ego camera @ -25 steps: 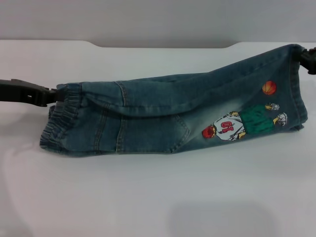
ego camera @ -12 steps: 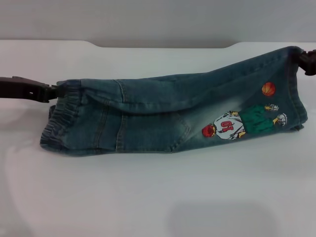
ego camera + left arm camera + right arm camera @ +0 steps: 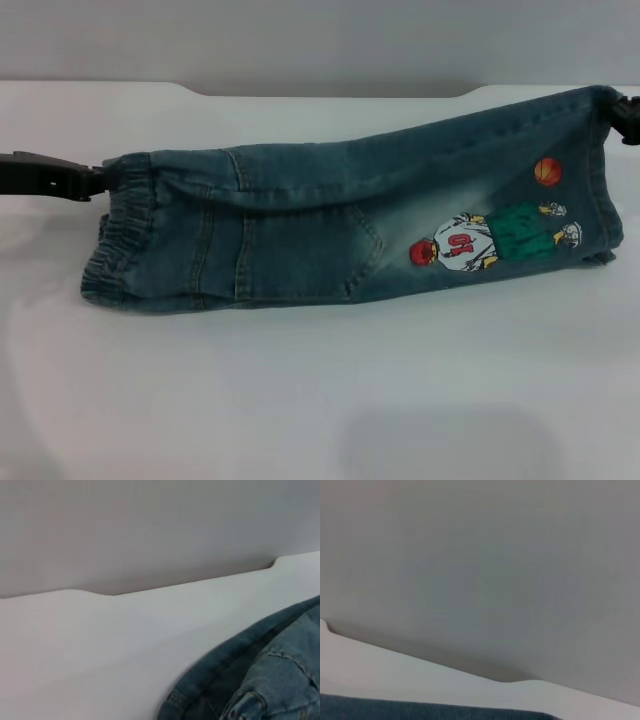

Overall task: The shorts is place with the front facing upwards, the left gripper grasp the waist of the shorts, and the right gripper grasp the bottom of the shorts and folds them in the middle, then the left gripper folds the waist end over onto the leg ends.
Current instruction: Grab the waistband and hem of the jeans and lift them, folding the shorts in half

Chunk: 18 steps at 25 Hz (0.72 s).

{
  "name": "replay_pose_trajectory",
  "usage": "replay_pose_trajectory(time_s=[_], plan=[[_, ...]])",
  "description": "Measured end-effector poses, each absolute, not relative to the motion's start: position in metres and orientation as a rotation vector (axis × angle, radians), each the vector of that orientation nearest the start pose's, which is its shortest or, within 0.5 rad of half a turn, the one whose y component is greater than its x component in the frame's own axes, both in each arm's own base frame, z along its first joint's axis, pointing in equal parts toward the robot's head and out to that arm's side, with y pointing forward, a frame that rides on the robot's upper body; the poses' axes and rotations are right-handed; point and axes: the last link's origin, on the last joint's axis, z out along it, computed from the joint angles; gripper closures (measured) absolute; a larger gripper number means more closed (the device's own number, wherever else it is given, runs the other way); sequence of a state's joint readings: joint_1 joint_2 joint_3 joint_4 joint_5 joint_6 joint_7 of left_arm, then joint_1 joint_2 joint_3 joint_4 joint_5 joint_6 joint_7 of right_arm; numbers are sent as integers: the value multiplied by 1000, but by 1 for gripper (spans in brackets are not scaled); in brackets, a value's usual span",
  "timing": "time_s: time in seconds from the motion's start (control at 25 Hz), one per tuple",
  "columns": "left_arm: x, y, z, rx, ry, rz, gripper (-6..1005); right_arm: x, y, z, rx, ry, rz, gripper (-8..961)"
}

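Next, I let go of the waist corner with my left gripper, low on the white table [image 3: 104, 194] next to the outer edge of the elastic waist.
The blue denim shorts [image 3: 330, 230] lie stretched across the white table [image 3: 320, 400], folded lengthwise, with a basketball-player patch [image 3: 490, 238] near the leg end. My left gripper [image 3: 100, 180] is shut on the elastic waist [image 3: 120, 240] at the left. At the far right my right gripper [image 3: 618, 115] is shut on the upper corner of the leg end, holding that corner raised. Denim folds [image 3: 260, 675] fill a corner of the left wrist view. In the right wrist view, only a dark strip of denim [image 3: 430, 711] shows along the frame edge.
The table's far edge, with a curved cut-out [image 3: 330, 92], runs in front of a grey wall [image 3: 320, 40]. A faint round shadow [image 3: 450, 440] lies on the table surface in front of the shorts.
The top layer of the shorts has been pulled tighter and higher. The right gripper moved slightly right and up with the leg corner; the left gripper rose a little with the waist.
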<state>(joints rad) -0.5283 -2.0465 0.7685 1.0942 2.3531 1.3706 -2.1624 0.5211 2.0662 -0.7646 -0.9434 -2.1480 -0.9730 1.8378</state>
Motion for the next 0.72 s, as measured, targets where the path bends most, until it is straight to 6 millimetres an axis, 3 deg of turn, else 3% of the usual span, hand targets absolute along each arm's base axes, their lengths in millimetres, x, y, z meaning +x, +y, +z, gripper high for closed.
replay_pose_trajectory(time_s=[0.72], plan=[[-289,369,84,-2280,-1168,-175,931,299,407,74,-2071,883,308,883]])
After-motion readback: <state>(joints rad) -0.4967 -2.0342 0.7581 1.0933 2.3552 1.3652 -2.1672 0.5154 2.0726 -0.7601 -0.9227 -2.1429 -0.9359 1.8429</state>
